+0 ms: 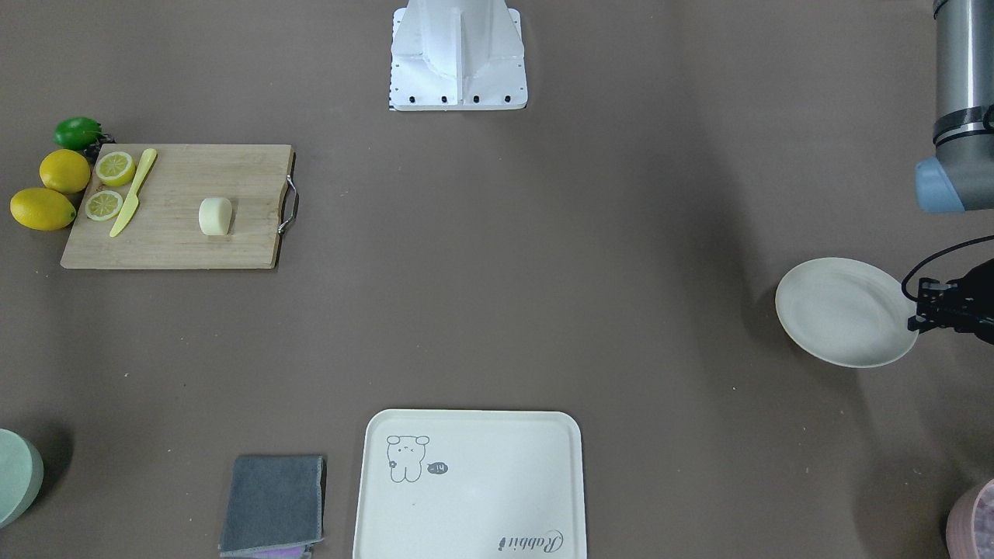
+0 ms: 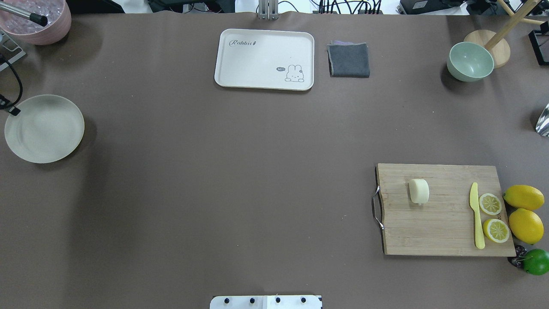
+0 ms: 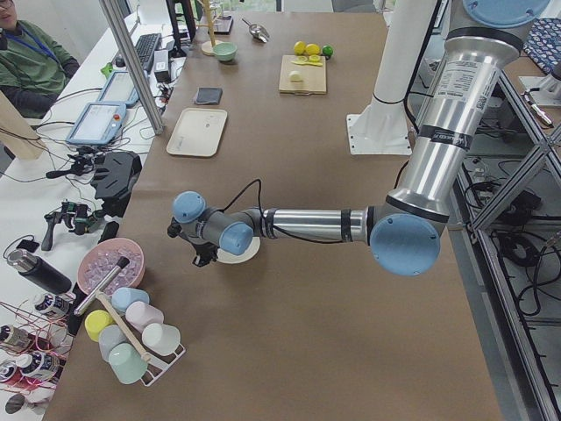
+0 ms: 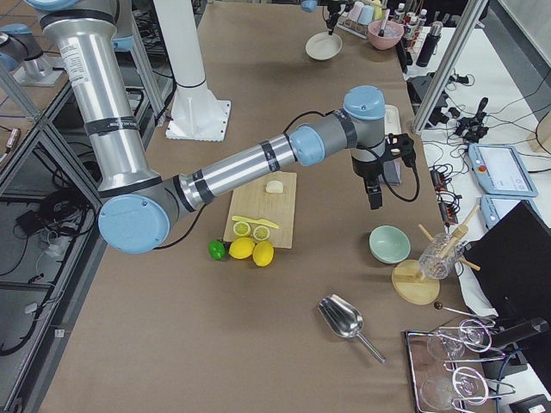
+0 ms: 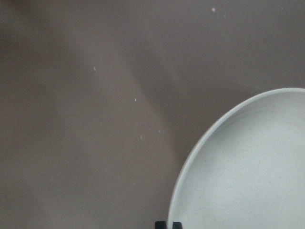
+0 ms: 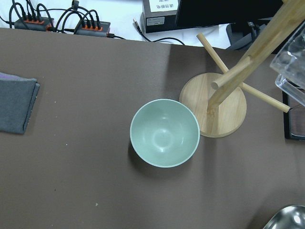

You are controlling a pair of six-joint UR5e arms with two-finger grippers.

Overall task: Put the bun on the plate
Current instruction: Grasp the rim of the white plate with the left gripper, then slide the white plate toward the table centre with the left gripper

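I will use my left gripper to set the round cream plate free on the bare table point(image 1: 443, 251), in between the white base and the rabbit-print tray.
The pale cream bun point(image 1: 215, 216) lies on the wooden cutting board point(image 1: 178, 241), also seen as the bun point(image 2: 419, 191) in the overhead view. The round cream plate point(image 2: 43, 128) is far off at the table's other end. My left gripper point(image 1: 921, 314) is at that plate's point(image 1: 842, 310) outer rim. In the left wrist view its two tips stand close together where the rim of the plate point(image 5: 248, 167) meets them, shut on it. My right gripper point(image 4: 375, 198) hangs above the table between the cloth and the green bowl, far from the bun; it is wide open.
On the board lie a yellow knife point(image 2: 477, 216) and two lemon halves point(image 2: 490, 204); whole lemons point(image 2: 524, 197) and a lime point(image 2: 536, 262) sit beside it. A rabbit-print tray point(image 2: 240, 64), grey cloth point(image 2: 348, 60), green bowl point(image 2: 470, 62), wooden stand point(image 6: 214, 112) and pink bowl point(image 2: 38, 19) line the far edge.
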